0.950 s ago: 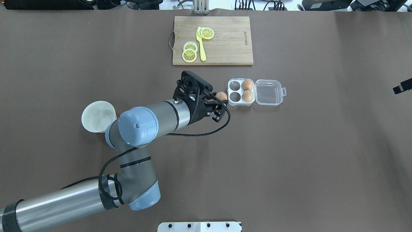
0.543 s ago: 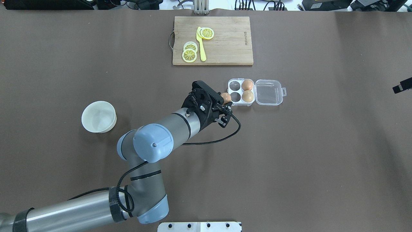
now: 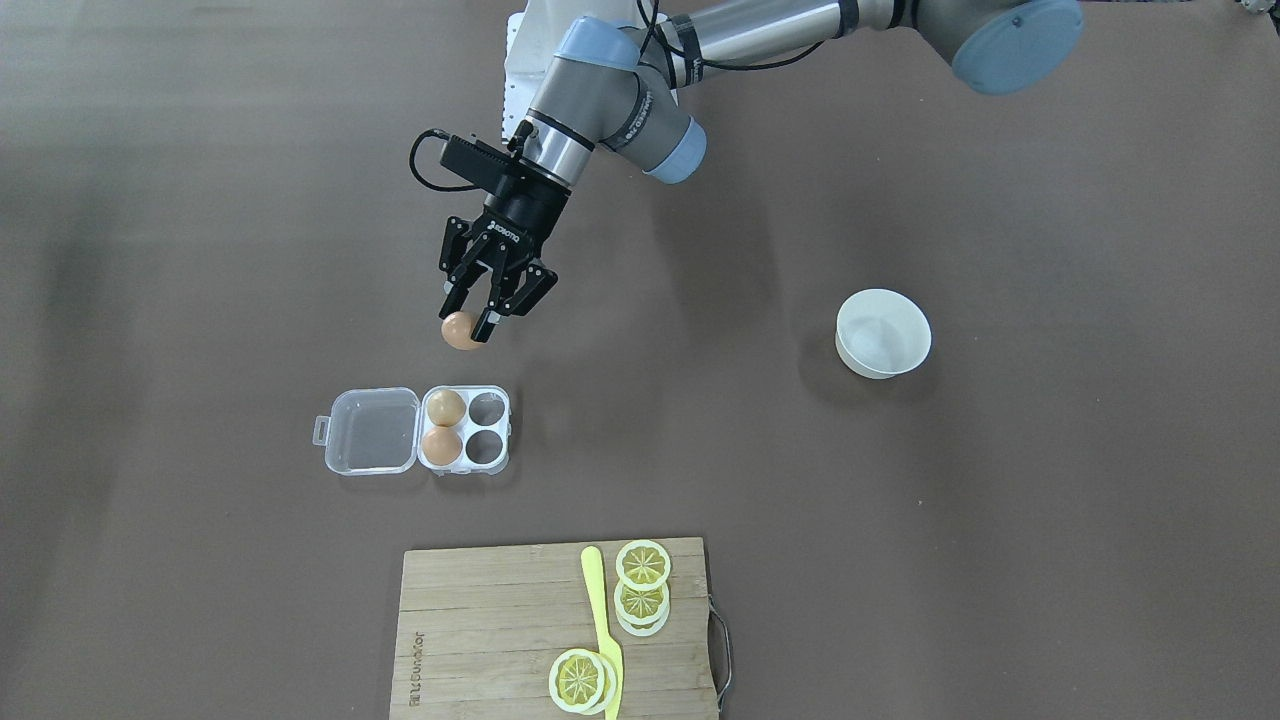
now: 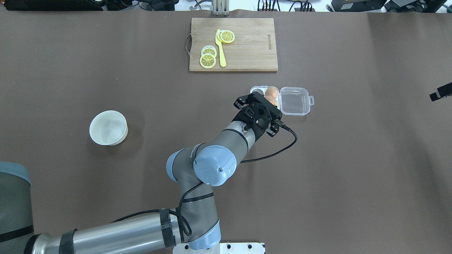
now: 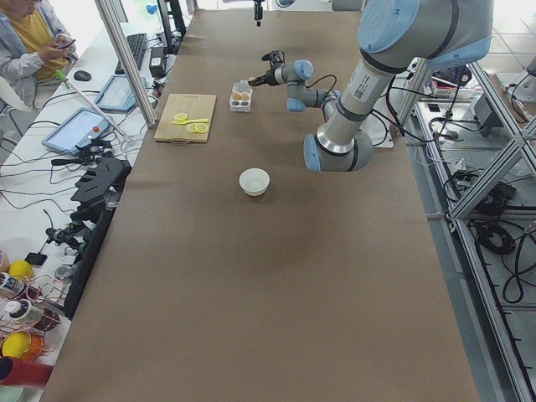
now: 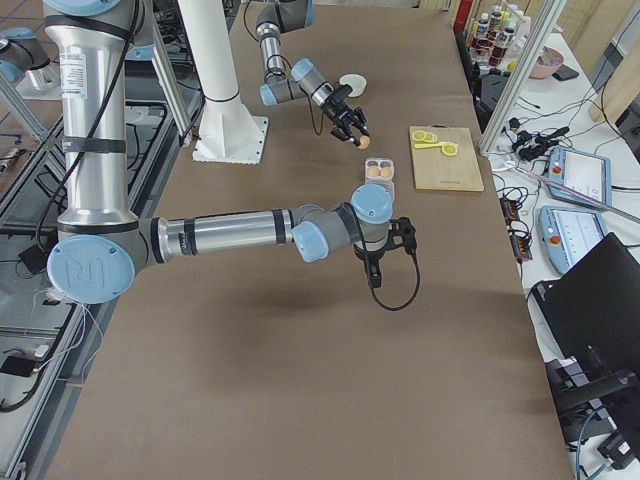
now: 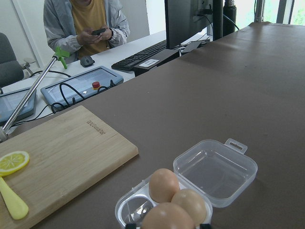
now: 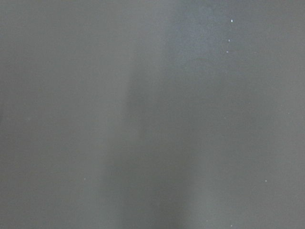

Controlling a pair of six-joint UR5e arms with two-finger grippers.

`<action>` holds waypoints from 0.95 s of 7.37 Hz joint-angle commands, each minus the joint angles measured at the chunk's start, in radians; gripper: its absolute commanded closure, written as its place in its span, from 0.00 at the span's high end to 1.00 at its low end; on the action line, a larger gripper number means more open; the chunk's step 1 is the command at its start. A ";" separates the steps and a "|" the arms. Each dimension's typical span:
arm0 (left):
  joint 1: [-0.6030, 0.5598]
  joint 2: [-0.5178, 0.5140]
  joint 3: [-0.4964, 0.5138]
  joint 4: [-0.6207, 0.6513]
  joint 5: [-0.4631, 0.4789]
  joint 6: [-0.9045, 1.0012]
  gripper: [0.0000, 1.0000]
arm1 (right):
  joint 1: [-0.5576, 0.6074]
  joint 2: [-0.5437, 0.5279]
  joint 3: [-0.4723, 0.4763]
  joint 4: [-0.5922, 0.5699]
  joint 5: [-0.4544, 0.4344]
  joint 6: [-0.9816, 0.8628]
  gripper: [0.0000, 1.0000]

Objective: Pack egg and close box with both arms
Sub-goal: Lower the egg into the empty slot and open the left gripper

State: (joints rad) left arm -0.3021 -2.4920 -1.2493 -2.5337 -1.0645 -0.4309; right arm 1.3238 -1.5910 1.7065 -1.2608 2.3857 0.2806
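Note:
The orange-brown egg, still in the air just short of the box, is to be released by my left gripper in the bare cell farther from the wooden cutting board (image 3: pixel 486 408), where I should let it go.
My left gripper (image 3: pixel 468 322) is shut on an orange-brown egg (image 3: pixel 459 331) and holds it in the air just short of the box (image 3: pixel 490 467). The clear box has its lid (image 3: pixel 372 431) lying open flat. Two eggs (image 3: pixel 444 427) fill the cells next to the lid, and the other two cells are bare. In the overhead view my left wrist covers some of the box's cells (image 4: pixel 257 90). In the left wrist view the held egg (image 7: pixel 167 217) hangs in front of the near cells. Only a black tip of my right gripper (image 4: pixel 440 93) shows, at the overhead view's right edge, far from the box.
A white bowl (image 4: pixel 108 127) stands at the left. A wooden cutting board (image 4: pixel 247 46) with lemon slices (image 4: pixel 208 56) and a yellow knife lies behind the box. An operator sits beyond the table's far side in the left wrist view.
My left arm has swung to the right with the egg, from farther left to just short of the box. The right gripper tip has not moved.

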 commanded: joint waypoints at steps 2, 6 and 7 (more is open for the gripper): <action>-0.026 -0.016 0.073 -0.010 0.017 -0.020 0.00 | 0.000 0.016 -0.007 0.000 0.001 0.049 0.99; -0.031 -0.066 0.197 -0.010 -0.026 -0.147 0.00 | 0.002 0.003 -0.008 0.000 0.009 0.049 0.99; -0.031 -0.067 0.200 -0.011 -0.034 -0.150 0.00 | 0.002 0.003 -0.005 0.000 0.010 0.049 0.99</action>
State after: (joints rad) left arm -0.3327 -2.5492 -1.0671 -2.5432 -1.0818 -0.5652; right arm 1.3252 -1.5857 1.6992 -1.2609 2.3940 0.3302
